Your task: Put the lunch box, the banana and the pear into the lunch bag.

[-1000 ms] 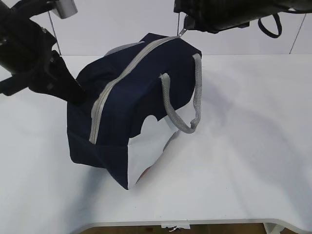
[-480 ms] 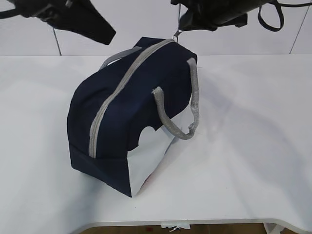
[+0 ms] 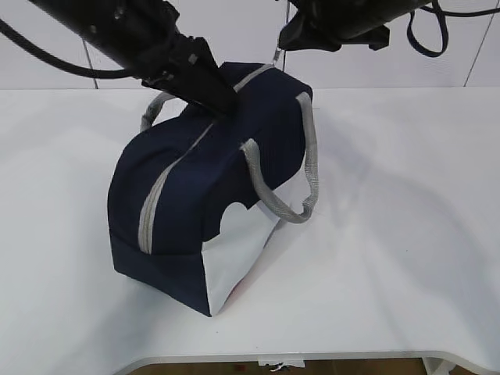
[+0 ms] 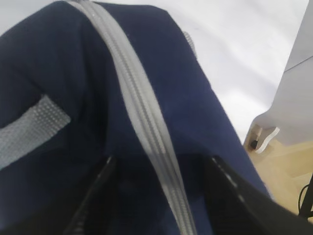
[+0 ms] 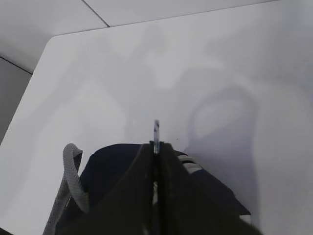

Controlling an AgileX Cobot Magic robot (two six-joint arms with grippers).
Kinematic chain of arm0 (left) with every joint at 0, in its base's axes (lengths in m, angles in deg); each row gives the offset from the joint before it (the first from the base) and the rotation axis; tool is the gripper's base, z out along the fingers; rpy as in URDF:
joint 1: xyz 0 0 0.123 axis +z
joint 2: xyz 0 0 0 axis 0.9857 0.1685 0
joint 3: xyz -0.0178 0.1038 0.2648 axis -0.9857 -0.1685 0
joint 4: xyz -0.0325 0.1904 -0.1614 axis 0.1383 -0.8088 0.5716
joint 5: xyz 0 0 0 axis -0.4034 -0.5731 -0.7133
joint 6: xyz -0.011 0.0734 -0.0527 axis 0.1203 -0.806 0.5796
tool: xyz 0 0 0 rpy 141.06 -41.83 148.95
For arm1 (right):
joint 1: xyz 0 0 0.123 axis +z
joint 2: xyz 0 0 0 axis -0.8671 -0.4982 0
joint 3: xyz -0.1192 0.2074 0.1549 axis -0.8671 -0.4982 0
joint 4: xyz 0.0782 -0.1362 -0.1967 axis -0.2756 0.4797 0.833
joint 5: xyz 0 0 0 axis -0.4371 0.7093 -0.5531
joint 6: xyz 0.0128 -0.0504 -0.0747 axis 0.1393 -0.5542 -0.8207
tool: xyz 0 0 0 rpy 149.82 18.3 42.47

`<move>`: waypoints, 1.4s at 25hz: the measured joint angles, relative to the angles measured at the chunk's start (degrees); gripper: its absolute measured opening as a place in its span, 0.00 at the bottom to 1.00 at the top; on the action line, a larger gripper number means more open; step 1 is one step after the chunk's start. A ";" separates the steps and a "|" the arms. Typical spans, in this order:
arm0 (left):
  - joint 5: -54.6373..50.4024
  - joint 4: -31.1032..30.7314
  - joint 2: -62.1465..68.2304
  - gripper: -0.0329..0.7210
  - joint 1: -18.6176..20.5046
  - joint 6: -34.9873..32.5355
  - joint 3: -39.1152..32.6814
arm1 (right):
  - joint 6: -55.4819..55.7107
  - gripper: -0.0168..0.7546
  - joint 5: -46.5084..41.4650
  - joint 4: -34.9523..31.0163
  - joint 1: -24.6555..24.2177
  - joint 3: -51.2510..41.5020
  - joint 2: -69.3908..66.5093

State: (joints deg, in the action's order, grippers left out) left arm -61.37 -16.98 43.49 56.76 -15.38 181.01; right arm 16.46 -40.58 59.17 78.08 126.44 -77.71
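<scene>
My left gripper is open above the sagging lunch bag, so it should pinch the grey zipper nearer the zipper pull (image 3: 248, 80) and lift the top of the bag.
The navy lunch bag (image 3: 203, 195) lies tilted on the white table, and its grey zipper (image 3: 156, 195) looks shut along the visible length. My left gripper (image 3: 215, 98) is open and rests on the bag's top, its jaws on either side of the zipper (image 4: 142, 112) in the left wrist view (image 4: 159, 171). My right gripper (image 3: 287, 39) is shut on the zipper pull (image 3: 277, 55) at the bag's far end, and the pull (image 5: 156, 131) sticks out past the tips in the right wrist view (image 5: 155, 147). The lunch box, banana and pear are out of view.
Grey handles hang on the bag's near side (image 3: 308, 156) and far side (image 3: 152, 109). The white table (image 3: 406, 234) stretches to the right and front. Its front edge (image 3: 312, 355) is close to the bag. A white wall stands behind.
My left arm has swung from the bag's left side up and over onto its top. The bag has settled slightly. My right gripper has kept hold of the zipper pull.
</scene>
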 joint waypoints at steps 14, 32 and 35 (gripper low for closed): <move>0.00 0.00 2.04 0.51 -0.54 6.56 2.97 | -0.69 0.02 0.00 -0.60 0.00 0.00 0.00; 0.81 0.00 2.26 0.91 -1.78 12.58 4.88 | -1.42 0.02 -0.17 -0.68 0.00 0.00 0.00; 1.65 -4.36 3.93 0.91 -3.69 13.87 5.00 | -1.45 0.02 -0.17 -0.68 0.00 0.00 0.00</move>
State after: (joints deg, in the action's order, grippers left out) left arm -59.73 -21.34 47.42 53.06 -1.50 186.01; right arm 15.02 -40.75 58.48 78.08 126.44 -77.71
